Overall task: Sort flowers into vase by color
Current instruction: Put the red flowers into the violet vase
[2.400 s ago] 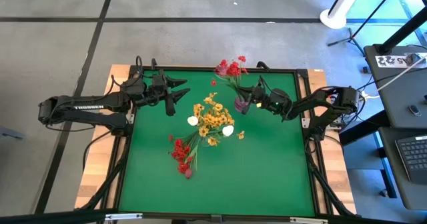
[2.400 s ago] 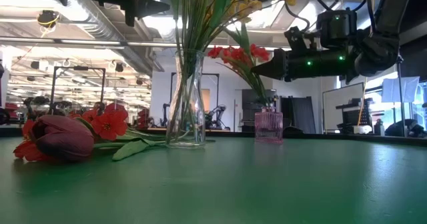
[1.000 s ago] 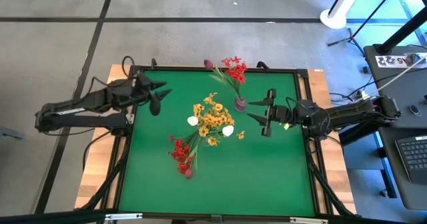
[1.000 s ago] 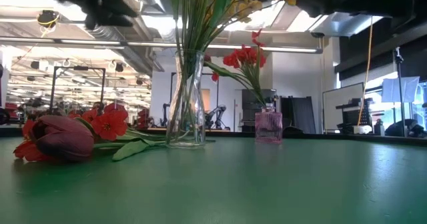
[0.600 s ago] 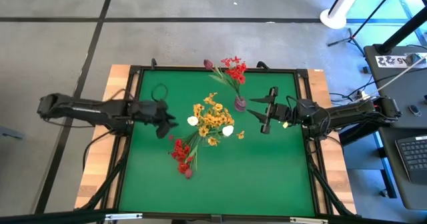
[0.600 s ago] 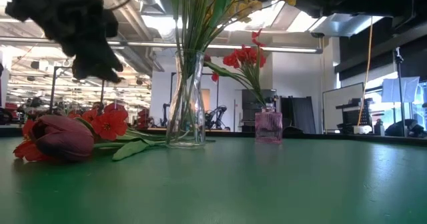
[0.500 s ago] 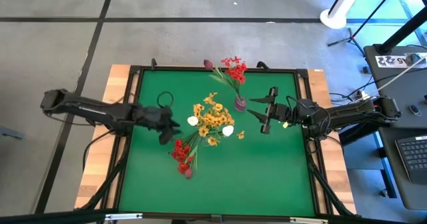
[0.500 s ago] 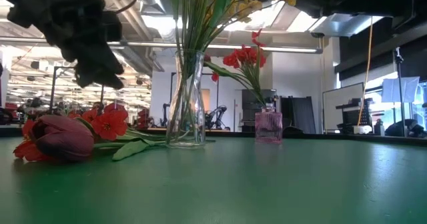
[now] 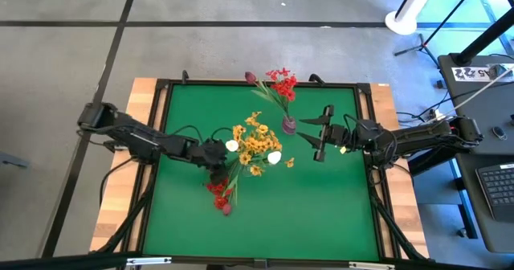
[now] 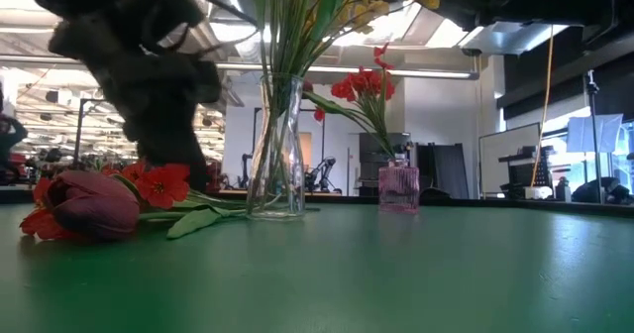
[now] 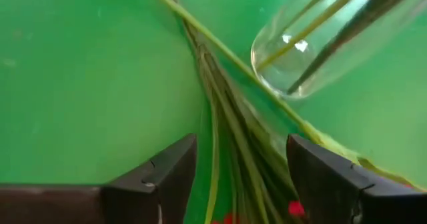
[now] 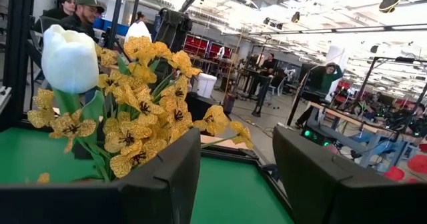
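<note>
Next, my left gripper grips the bundled stems [image 9: 222,178] [image 11: 250,157] of the loose red blossoms, near the petals, while the maroon bud stays on the table.
A clear glass vase [image 10: 277,155] holds the yellow blossom clusters [image 9: 255,144] and white tulip buds [image 12: 70,57]. A small pink vase [image 10: 399,187] at the far middle holds red blossoms [image 9: 279,83]. More red blossoms [image 9: 218,191] and a dark maroon bud [image 10: 89,204] lie flat on the green table, their stems [image 11: 227,137] running past the clear vase's foot [image 11: 313,44]. My left gripper [image 9: 215,159] is open and low over these stems, one finger on either side [image 11: 241,144]. My right gripper [image 9: 309,133] is open and empty, right of the pink vase, and faces the yellow bunch [image 12: 237,141].
The green table [image 9: 321,206] has a dark raised frame around it. There is bare green surface toward the near and right sides. People stand in the room beyond the table [image 12: 83,11].
My left gripper has gone from the table's far left toward the middle and the near side. It has come down beside the clear vase, over the stems of the lying red flowers. The flowers and vases have stayed in place.
</note>
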`<state>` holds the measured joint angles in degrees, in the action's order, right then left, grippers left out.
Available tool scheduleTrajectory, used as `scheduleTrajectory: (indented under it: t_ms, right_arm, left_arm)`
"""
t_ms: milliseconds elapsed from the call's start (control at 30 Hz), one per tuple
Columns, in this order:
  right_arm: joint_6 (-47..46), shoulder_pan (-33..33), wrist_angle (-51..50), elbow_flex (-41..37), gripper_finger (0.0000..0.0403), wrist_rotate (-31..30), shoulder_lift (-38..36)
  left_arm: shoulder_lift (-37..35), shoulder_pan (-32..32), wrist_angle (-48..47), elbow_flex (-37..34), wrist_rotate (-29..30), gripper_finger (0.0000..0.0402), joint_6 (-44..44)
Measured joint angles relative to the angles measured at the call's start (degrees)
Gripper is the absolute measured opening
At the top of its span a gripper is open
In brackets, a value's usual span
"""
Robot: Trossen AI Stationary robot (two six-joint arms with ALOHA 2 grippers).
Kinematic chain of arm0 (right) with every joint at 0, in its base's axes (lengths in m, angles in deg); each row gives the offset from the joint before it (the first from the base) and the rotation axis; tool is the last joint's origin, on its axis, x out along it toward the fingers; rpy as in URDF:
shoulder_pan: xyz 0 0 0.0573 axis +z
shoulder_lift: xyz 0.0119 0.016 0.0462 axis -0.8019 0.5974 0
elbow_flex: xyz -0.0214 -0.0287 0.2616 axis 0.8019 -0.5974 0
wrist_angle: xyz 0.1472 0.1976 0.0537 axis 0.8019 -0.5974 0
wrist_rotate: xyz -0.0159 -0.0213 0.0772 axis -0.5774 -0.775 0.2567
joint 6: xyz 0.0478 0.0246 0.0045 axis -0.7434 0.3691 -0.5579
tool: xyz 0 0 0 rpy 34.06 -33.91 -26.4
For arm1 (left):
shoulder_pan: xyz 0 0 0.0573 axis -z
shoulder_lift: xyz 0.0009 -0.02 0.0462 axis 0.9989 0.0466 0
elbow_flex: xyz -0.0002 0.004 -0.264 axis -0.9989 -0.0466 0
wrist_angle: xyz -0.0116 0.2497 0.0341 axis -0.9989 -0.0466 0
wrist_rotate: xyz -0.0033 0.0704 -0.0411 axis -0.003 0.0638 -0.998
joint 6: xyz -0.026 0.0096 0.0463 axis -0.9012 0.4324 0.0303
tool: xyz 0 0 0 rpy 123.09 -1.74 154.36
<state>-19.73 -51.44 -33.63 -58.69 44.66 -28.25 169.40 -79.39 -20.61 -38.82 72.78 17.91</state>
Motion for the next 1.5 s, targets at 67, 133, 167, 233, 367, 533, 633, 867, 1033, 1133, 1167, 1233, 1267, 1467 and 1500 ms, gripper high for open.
scheduleTrajectory:
  t_ms: [67,133,167,233,367,533,633,867,1033,1133,1167,1233,1267,1467,1500]
  right_arm:
    - [-0.1,0.0,0.0,0.0,0.0186,0.0,0.0]
    - [-0.1,0.0,0.0,0.0,0.0186,0.0,0.0]
    - [-0.2,0.0,0.0,0.0,0.0186,0.0,0.0]
    - [-0.4,0.0,0.0,0.0,0.0186,0.0,0.0]
    - [-0.4,0.0,-0.8,0.0,0.0186,0.0,0.0]
    - [-1.3,0.0,-1.3,0.0,0.0186,0.0,0.0]
    - [-1.5,0.0,-1.6,0.0,0.0186,0.0,0.0]
    - [-1.4,0.0,-1.9,0.0,0.0186,0.0,0.0]
    - [-1.3,0.0,-2.0,0.0,0.0186,-2.0,0.0]
    - [0.2,0.0,-1.8,0.0,0.0186,-3.4,0.0]
    - [0.5,0.0,-1.7,0.0,0.0186,-3.5,-0.1]
    - [1.4,0.0,-0.7,0.0,0.0186,-4.0,-0.3]
    - [1.8,0.0,-0.1,0.0,0.0186,-4.3,-0.4]
    - [4.8,0.0,-1.0,2.1,0.0186,-7.5,-2.1]
    - [5.2,0.0,-2.6,3.5,0.0186,-7.8,-2.3]
  left_arm:
    - [3.1,0.0,0.0,2.1,1.3,0.0232,0.2]
    - [6.2,0.0,0.0,3.6,3.4,0.0237,0.3]
    - [7.7,0.0,-0.1,4.1,4.0,0.0238,0.3]
    - [10.8,0.0,-0.2,4.9,5.0,0.0238,0.3]
    - [14.7,0.1,-1.1,6.3,6.6,0.0238,0.2]
    - [14.9,0.1,-3.9,6.7,9.0,0.0236,-0.5]
    - [13.9,0.0,-5.8,6.6,9.2,0.0224,1.1]
    - [5.8,-0.6,-20.0,5.8,9.3,0.0132,0.8]
    - [-3.8,-1.6,-30.4,5.9,11.2,0.0032,-0.5]
    - [-10.0,-2.5,-35.2,5.9,13.2,0.001,-0.9]
    - [-12.0,-2.9,-36.3,6.0,13.9,0.001,-1.0]
    - [-15.8,-3.5,-39.5,7.0,14.7,0.0008,-1.0]
    - [-17.2,-3.8,-40.9,7.8,15.0,0.0006,-1.0]
    - [-22.7,-4.2,-50.8,17.7,22.6,0.0003,2.4]
    - [-23.0,-4.2,-51.9,20.0,23.9,0.0002,3.6]
